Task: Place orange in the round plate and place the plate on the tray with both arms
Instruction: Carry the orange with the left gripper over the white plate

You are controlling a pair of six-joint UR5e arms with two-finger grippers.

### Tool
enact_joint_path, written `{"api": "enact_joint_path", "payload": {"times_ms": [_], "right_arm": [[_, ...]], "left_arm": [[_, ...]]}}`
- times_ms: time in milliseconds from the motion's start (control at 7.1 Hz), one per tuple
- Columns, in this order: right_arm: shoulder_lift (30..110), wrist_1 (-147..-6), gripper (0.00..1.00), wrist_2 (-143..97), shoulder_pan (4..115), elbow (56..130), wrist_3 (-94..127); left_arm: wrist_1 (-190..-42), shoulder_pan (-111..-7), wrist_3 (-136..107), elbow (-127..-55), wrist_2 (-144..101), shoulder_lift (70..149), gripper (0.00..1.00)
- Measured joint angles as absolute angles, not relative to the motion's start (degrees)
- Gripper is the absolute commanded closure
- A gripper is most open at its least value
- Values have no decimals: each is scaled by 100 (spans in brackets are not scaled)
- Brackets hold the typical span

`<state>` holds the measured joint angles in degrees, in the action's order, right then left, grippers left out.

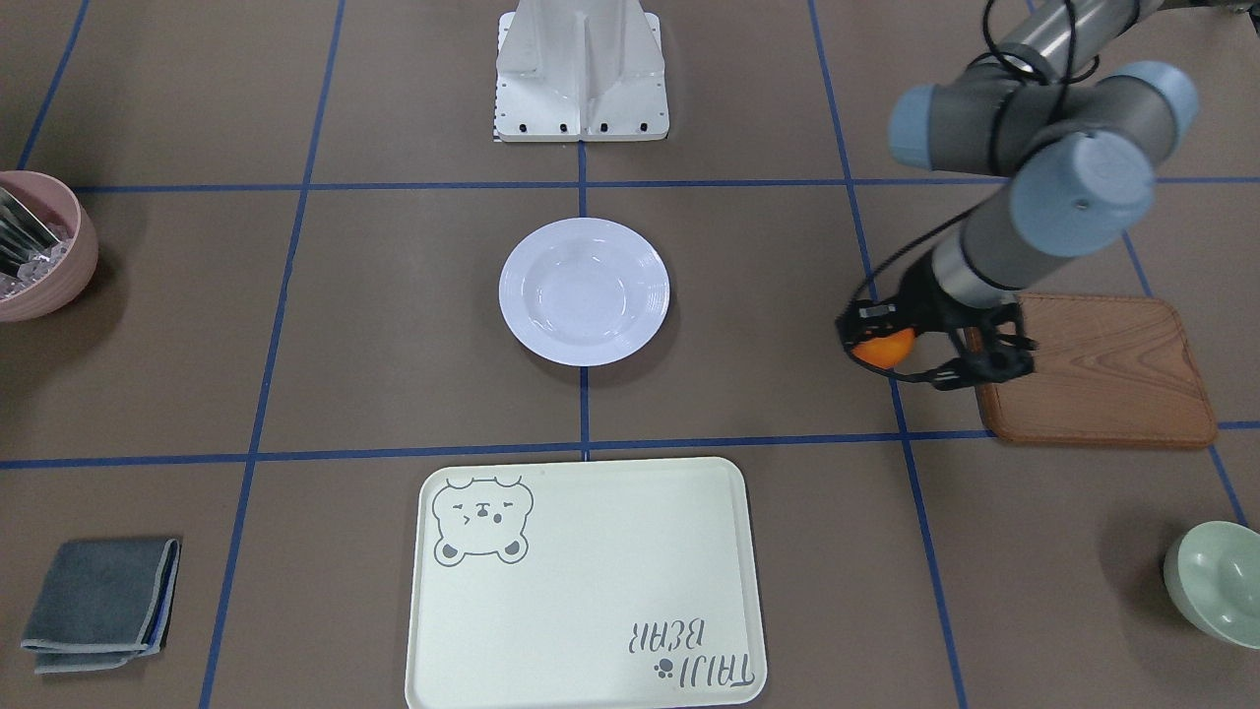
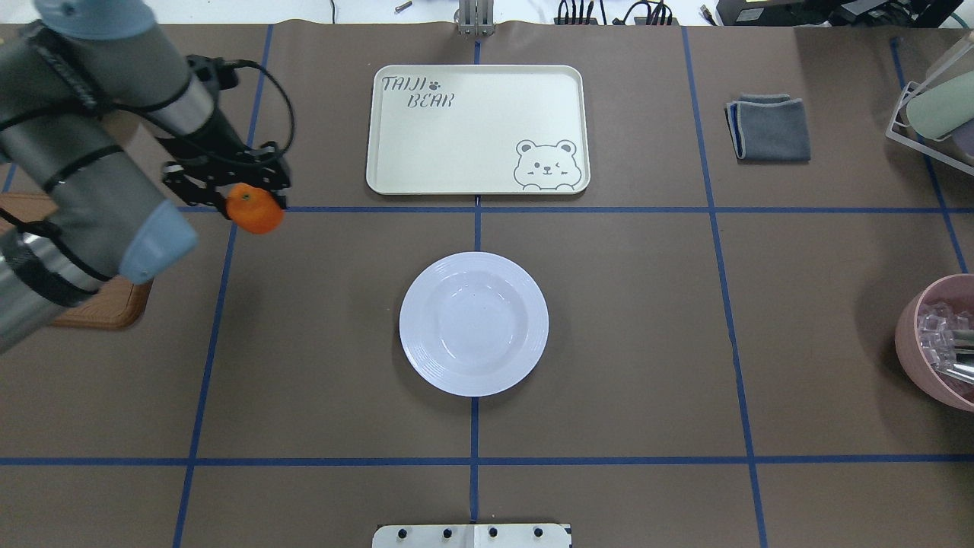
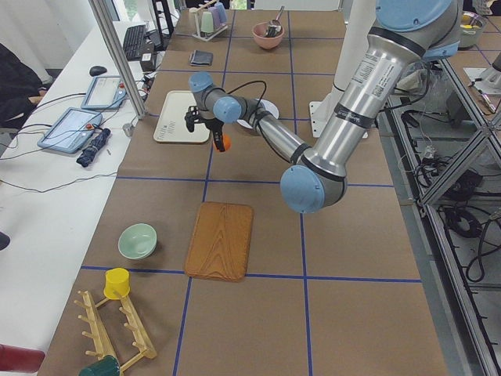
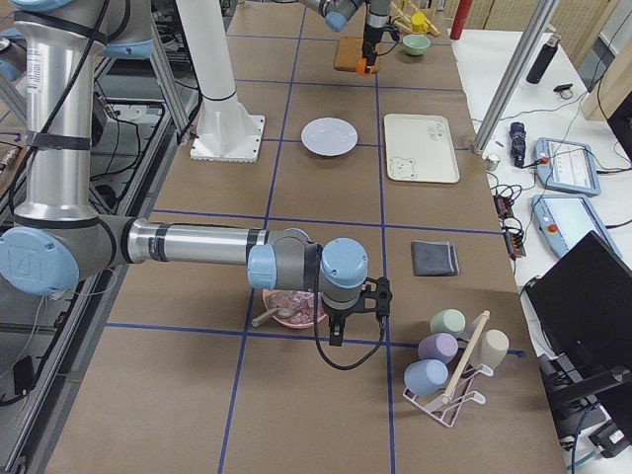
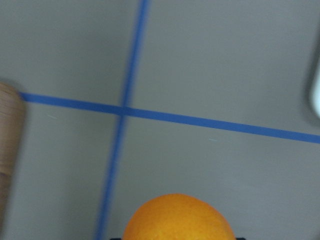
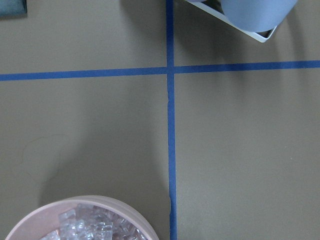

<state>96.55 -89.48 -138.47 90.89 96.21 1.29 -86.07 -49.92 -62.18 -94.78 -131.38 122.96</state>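
The robot's left gripper will release the orange in the middle of the empty white round plate (image 1: 591, 299). The orange still hangs over the bare table beside the plate.
My left gripper (image 1: 889, 347) hangs above the table, shut on the orange (image 1: 883, 348). In the overhead view the orange (image 2: 255, 210) is over a blue tape crossing, left of the tray (image 2: 475, 129) and well left of the round plate (image 2: 473, 323). The white round plate (image 1: 584, 291) sits empty at the table's centre. The cream tray (image 1: 591, 581) with its bear drawing lies empty beyond it. The left wrist view shows the orange (image 5: 179, 217) at its bottom edge. My right gripper (image 4: 357, 314) shows only in the exterior right view, beside the pink bowl; I cannot tell its state.
A brown wooden board (image 1: 1093, 369) lies just behind the left gripper. A pale green bowl (image 1: 1216, 581), a pink bowl (image 1: 39, 246) with clear pieces, a folded grey cloth (image 1: 103, 601) and a cup rack (image 2: 936, 106) stand around the table's edges.
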Motion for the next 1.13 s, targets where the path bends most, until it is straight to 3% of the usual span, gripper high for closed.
{"api": "enact_joint_path", "payload": {"times_ms": [563,1127], "right_arm": [[9649,-8947,0,-13777,9091,9632,138],[9614,-8961,0,-13856,9090,9639,147]], "left_arm": [[-8656,-3955,-7741,-8444,-12679,13921,100],[-9366,-3273,-8212,-7730,-12385,14171,100]]}}
